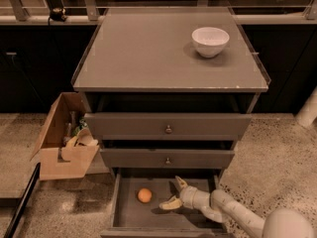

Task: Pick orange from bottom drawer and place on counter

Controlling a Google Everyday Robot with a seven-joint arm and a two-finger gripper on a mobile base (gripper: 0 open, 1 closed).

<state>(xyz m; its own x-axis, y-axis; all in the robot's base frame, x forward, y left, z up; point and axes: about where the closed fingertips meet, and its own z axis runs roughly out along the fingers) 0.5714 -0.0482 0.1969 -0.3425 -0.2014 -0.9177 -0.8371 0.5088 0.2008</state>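
I will next grip the middle of the orange (145, 195) in the open bottom drawer across its near and far sides.
The orange (144, 195) lies on the floor of the open bottom drawer (130, 219), left of centre. My gripper (173, 193) is inside the drawer, just right of the orange and apart from it, with its two pale fingers spread open and empty. The arm comes in from the lower right. The counter (148, 53) is the flat grey-brown top of the cabinet above.
A white bowl (210, 41) stands on the counter at the back right. The two upper drawers with round knobs (168, 129) are slightly ajar. An open cardboard box (62, 143) with items hangs at the cabinet's left side. A dark bar (22, 202) lies at lower left.
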